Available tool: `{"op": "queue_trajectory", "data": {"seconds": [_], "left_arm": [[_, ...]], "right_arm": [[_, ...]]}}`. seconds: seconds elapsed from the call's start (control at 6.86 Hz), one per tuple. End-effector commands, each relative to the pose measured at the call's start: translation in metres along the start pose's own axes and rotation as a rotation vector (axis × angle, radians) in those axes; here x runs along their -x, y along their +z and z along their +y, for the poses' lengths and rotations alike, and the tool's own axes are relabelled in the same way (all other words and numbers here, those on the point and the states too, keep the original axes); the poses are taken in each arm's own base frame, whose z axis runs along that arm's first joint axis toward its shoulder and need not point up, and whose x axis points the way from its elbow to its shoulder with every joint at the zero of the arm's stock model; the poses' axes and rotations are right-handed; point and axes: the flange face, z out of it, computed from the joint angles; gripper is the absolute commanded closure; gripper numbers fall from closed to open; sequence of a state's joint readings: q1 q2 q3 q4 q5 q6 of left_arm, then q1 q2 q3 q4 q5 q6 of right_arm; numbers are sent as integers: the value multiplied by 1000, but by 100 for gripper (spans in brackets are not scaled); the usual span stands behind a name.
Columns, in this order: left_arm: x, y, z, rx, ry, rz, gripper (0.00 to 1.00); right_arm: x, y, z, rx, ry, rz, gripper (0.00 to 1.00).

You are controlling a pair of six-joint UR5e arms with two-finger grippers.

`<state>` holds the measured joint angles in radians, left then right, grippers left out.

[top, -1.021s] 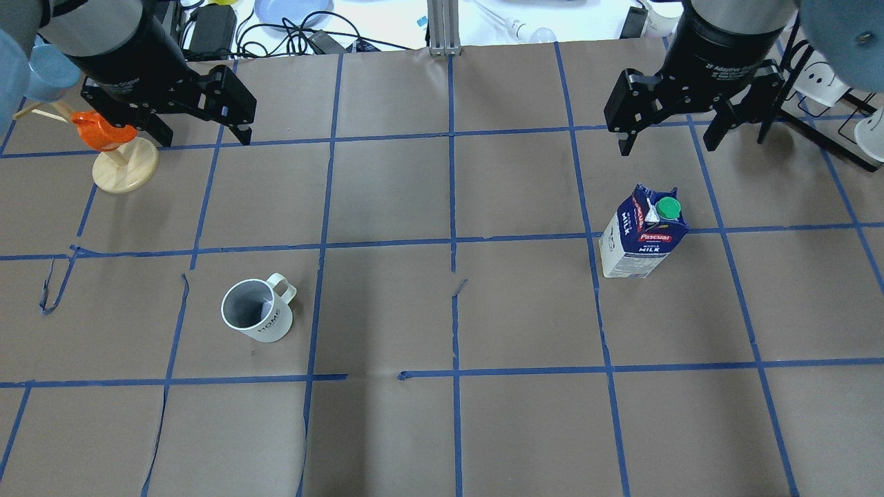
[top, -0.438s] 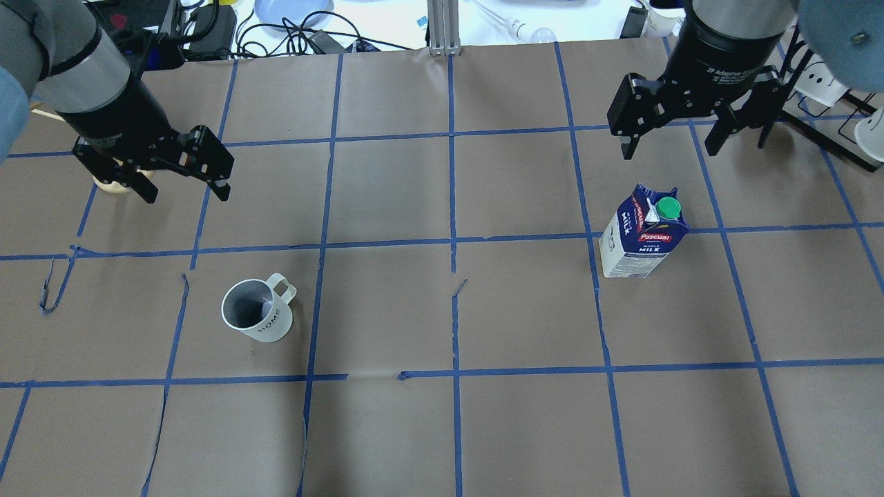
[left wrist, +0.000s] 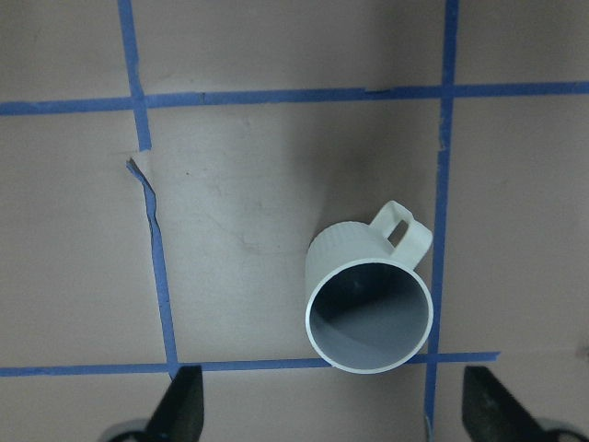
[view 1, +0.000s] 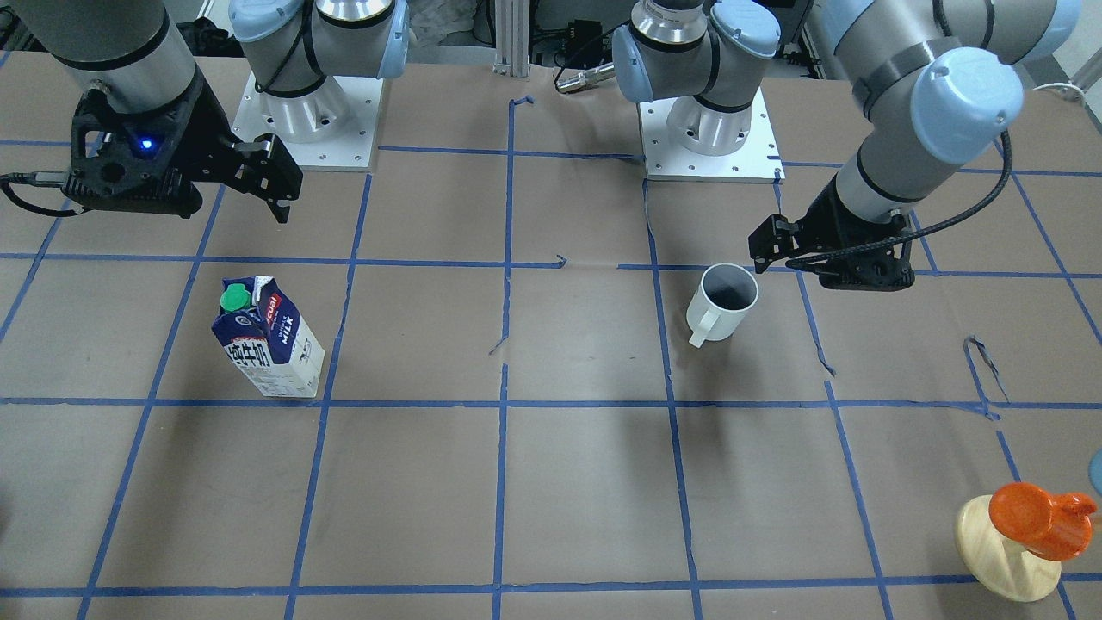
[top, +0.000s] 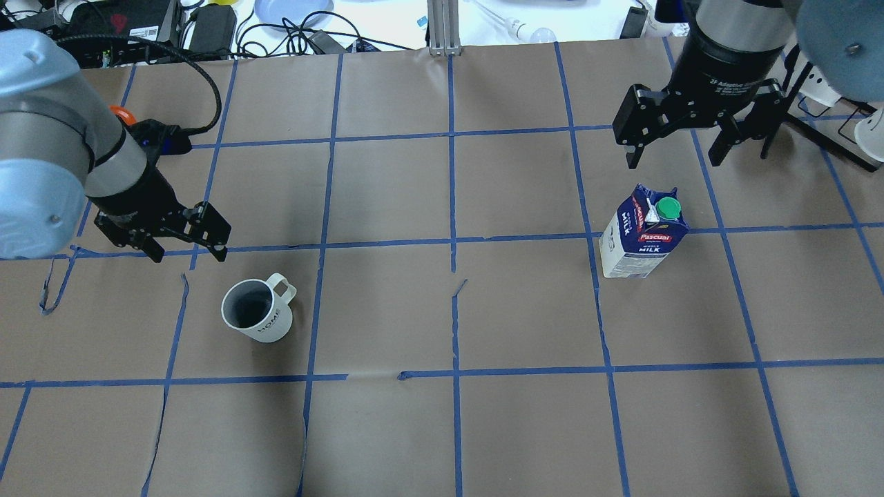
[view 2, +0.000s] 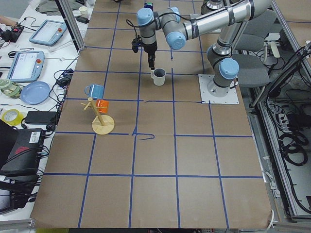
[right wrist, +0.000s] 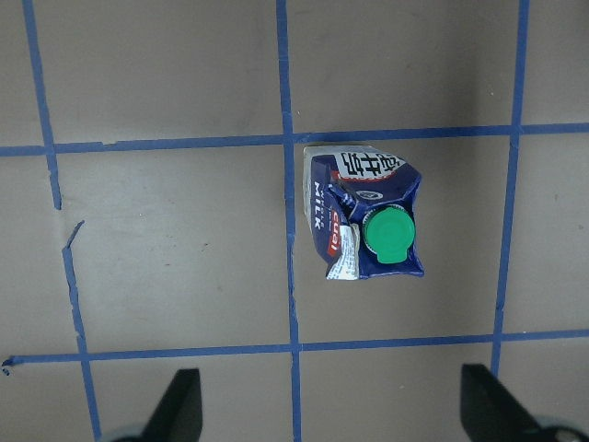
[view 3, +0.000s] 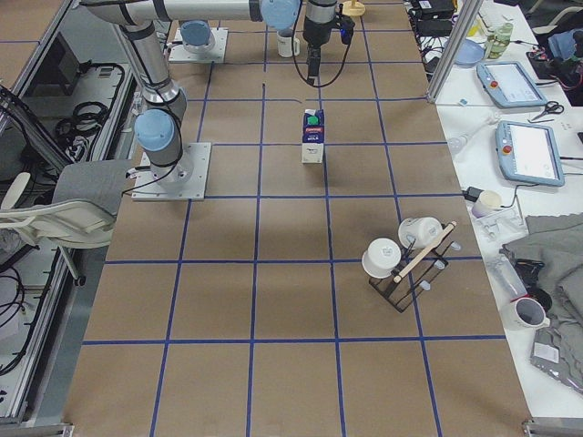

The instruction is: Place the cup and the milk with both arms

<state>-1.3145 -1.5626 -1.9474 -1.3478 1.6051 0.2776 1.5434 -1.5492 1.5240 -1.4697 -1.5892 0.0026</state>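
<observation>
I should lower my right gripper to the milk next and take hold of its top [view 1: 247, 308] [right wrist: 375, 226], with the fingers on both sides of the green cap.
The white cup [top: 257, 310] stands upright on the brown paper, handle toward the far right; it also shows in the front view [view 1: 727, 297]. My left gripper [top: 188, 254] is open and empty, just beyond and left of the cup. In the left wrist view the cup [left wrist: 368, 308] sits ahead between the open fingers [left wrist: 179, 410]. The milk [top: 644, 235] stands upright with its green cap on top, also seen in the front view [view 1: 267, 344]. My right gripper [top: 675, 160] is open and empty, above and beyond the milk. In the right wrist view the milk [right wrist: 368, 226] lies ahead of the fingers [right wrist: 179, 405].
A wooden stand with an orange cup [view 1: 1020, 534] is at the far left of the table; a blue cup [view 2: 95, 90] hangs on it too. A black rack with white mugs [view 3: 410, 259] stands at the far right. Cables and a blue plate [top: 290, 10] lie beyond the far edge.
My left arm has swung from the wooden stand toward the cup, nearer and lower. My right gripper has shifted slightly, staying beyond the milk. Both grippers stay open.
</observation>
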Motion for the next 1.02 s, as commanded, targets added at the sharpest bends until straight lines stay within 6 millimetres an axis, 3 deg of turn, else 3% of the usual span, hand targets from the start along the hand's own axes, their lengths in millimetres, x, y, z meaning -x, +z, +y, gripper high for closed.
{"op": "queue_trajectory", "data": {"seconds": [0.0,0.15,0.29,0.58,0.73,0.88], "left_arm": [[3,66,17,7,-1,11,0],[3,85,21,-6,-1,8,0],[2,100,25,11,-1,10,9],[3,105,17,-2,-6,11,74],[4,102,15,-8,0,9,88],[-1,104,12,-21,-7,47,89]], "right_arm": [[-1,-4,2,-8,2,-3,0],[0,-6,2,-13,2,-3,0],[3,-12,3,-25,6,-1,0],[1,-18,3,-38,4,-5,0],[3,-16,3,-33,-3,-1,0],[1,-15,3,-30,-3,0,0]]}}
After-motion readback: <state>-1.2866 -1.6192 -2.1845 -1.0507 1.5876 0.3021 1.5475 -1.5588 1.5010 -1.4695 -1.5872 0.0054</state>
